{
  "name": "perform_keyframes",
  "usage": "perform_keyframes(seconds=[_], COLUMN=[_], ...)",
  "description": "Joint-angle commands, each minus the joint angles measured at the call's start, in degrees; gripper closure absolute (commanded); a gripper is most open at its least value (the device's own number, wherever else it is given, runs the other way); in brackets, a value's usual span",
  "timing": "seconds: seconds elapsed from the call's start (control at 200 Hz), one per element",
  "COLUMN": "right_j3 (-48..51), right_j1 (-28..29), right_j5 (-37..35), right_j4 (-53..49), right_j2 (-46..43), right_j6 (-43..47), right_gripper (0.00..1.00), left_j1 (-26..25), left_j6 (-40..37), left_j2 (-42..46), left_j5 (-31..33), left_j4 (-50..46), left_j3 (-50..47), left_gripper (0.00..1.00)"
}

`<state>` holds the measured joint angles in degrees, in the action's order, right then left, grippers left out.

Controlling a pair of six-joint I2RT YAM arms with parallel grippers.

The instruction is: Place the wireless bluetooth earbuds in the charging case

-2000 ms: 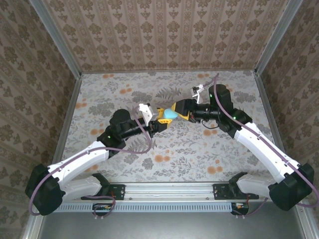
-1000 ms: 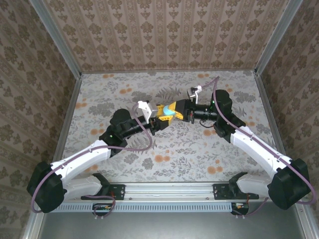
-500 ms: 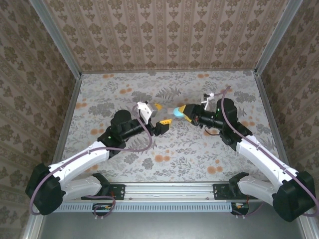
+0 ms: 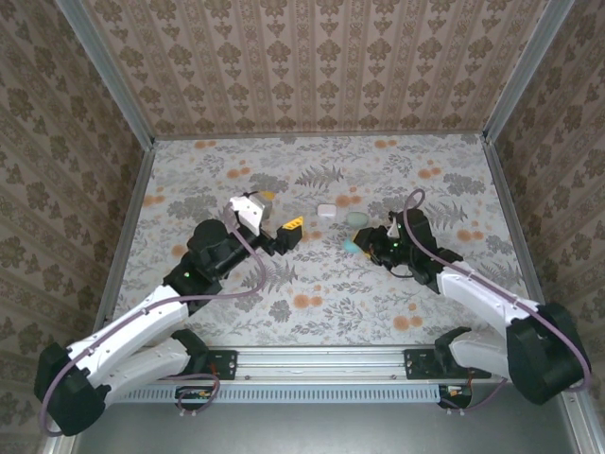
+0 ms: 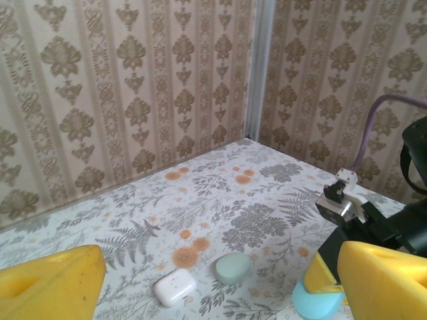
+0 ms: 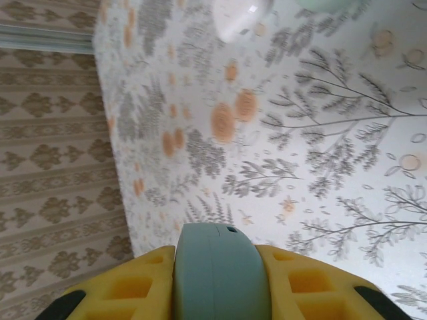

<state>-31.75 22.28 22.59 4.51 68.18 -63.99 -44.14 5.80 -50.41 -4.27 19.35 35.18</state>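
The robot's right gripper will set the teal charging case down beside the orange flowers in front of the white case [image 4: 330,247] [image 6: 283,151].
My right gripper [image 4: 361,244] is shut on a teal charging case [image 4: 351,245], held low over the table right of centre. In the right wrist view the closed case [image 6: 215,280] sits edge-on between the yellow fingers [image 6: 300,283]. My left gripper [image 4: 279,214] stands open and empty to the left, apart from the case. Its yellow fingers [image 5: 50,283] frame the left wrist view, where the teal case [image 5: 319,303] shows at the lower right. The earbuds are out of view.
A white case [image 4: 327,211] and a pale green case [image 4: 357,218] lie closed on the floral table [image 4: 312,303] just behind the grippers. Both also show as the white case [image 5: 175,287] and the green case [image 5: 233,268]. Patterned walls enclose the table.
The left gripper opened, let go of the teal case and drew back to the left. The right gripper carried the case down and slightly right, toward the table.
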Motion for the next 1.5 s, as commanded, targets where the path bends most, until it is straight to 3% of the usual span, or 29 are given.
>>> perform_keyframes(seconds=[0.0, 0.47, 0.775, 0.98, 1.16, 1.17, 1.215, 1.28, 1.4, 1.495], right_j3=[-0.4, -10.3, -9.5, -8.2, -8.6, -8.6, -8.8, -9.3, -9.0, -6.3], right_j1=[0.2, 2.8, 2.9, 2.9, 2.6, 2.6, 2.4, 2.1, 1.8, 0.9], right_j5=[1.5, 6.3, 2.4, -0.7, -9.0, -9.7, -12.8, -17.5, -32.6, -44.8], right_j4=[5.1, 18.8, 18.6, 10.9, -2.1, -2.9, -6.2, -12.0, -19.1, -18.2], right_j2=[4.6, 32.5, 37.2, 32.6, 24.5, 23.9, 21.0, 15.9, 3.2, -7.0], right_j6=[1.7, 2.4, 5.6, 9.7, 14.6, 15.0, 16.2, 18.3, 25.5, 33.6], right_gripper=[0.76, 0.77, 0.71, 0.49, 0.30, 0.26, 0.19, 0.17, 0.17, 0.09], left_j1=[0.7, 2.0, 2.4, 2.6, 2.7, 2.7, 2.8, 3.1, 4.3, 6.8], left_j6=[2.9, 3.7, 3.6, 4.2, 3.9, 3.9, 3.5, 3.3, 2.0, 0.8], left_j2=[1.8, 4.1, 4.0, 3.1, 2.9, 2.9, 3.0, 3.0, 2.9, 1.9], left_j5=[2.9, 4.4, 4.3, 4.5, 4.6, 4.7, 4.9, 5.6, 7.7, 10.0], left_j4=[-1.8, -7.5, -8.8, -8.3, -9.1, -9.2, -9.3, -9.7, -11.0, -12.2], left_j3=[-1.7, -1.2, -0.4, -0.1, 0.2, 0.2, 0.1, 0.0, -0.3, -1.1], left_gripper=[0.08, 0.06, 0.05, 0.05, 0.04, 0.04, 0.04, 0.03, 0.00, 0.00])
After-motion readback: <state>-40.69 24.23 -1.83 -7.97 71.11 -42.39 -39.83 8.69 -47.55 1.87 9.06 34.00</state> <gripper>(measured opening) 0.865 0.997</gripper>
